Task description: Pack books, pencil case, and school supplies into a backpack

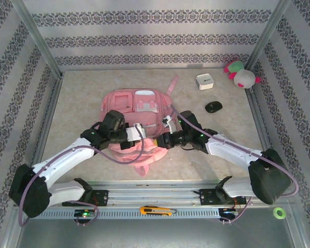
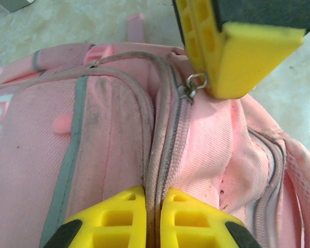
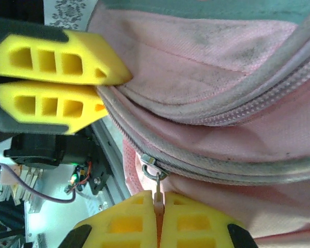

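The pocket edge is pinched with the zipper seam, so next my left gripper opens and grips the zipper seam alone (image 2: 176,132), nearer the slider.
The pink backpack (image 1: 139,106) lies flat in the middle of the table, its near end between my two grippers. My left gripper (image 2: 153,192) is shut on a grey-edged zipper seam (image 2: 163,139) of the backpack (image 2: 93,144). My right gripper (image 3: 159,196) is shut on the small pull tab (image 3: 158,185) of a zipper slider (image 3: 149,166) on the backpack (image 3: 206,62). From above, the left gripper (image 1: 140,132) and right gripper (image 1: 164,135) face each other closely over the bag's near end. The books, pencil case and school supplies are out of view.
A white box (image 1: 204,81), a black mouse (image 1: 213,107) and a pink-and-green plush toy (image 1: 241,75) sit at the back right. A yellow utility knife (image 1: 157,210) lies on the front rail, a green tape roll (image 1: 279,212) at the right. Patterned walls enclose the table.
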You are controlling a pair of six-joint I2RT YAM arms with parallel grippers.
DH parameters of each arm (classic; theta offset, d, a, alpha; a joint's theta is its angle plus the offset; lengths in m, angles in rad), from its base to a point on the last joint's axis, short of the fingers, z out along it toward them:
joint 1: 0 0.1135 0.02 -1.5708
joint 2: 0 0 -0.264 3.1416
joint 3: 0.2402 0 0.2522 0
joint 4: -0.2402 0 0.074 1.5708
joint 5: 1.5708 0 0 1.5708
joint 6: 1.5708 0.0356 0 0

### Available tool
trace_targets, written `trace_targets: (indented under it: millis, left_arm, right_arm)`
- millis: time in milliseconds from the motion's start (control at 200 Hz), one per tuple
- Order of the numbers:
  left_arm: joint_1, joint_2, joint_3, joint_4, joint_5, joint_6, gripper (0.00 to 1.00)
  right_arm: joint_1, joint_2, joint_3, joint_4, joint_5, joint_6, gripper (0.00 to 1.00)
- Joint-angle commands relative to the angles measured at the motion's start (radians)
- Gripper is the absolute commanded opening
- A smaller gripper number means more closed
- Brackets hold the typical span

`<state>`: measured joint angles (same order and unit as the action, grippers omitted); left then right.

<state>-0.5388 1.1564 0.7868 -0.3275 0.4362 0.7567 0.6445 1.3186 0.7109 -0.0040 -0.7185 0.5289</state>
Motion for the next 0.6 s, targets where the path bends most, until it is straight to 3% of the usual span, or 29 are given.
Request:
trace_targets:
  millis: [0,95,210,285,405,595]
  left_arm:
    - [0.126,-0.075,-0.005,-0.208,-0.031,0.087,0.03]
    - [0.136,-0.125,-0.016,-0.227,-0.023,0.105,0.08]
    - [0.118,-0.144,-0.006,-0.191,0.115,0.03,0.4]
    - [0.066,-0.15,-0.012,-0.123,0.145,-0.031,0.53]
    - [-0.042,-0.131,-0.039,0.01,0.084,-0.055,0.59]
    - [-0.068,-0.01,0.001,-0.009,0.037,-0.003,0.6]
  right_arm:
    - [0.031,-0.007,-0.01,0.001,0.04,0.043,0.0]
    - [0.037,0.008,-0.013,0.04,0.047,0.061,0.0]
    - [0.052,0.039,0.0,0.092,0.027,0.075,0.0]
    - [0.06,0.059,0.013,0.104,0.017,0.075,0.0]
    - [0.061,0.073,0.024,0.108,0.01,0.071,0.0]
    - [0.062,0.068,0.026,0.107,0.003,0.068,0.0]
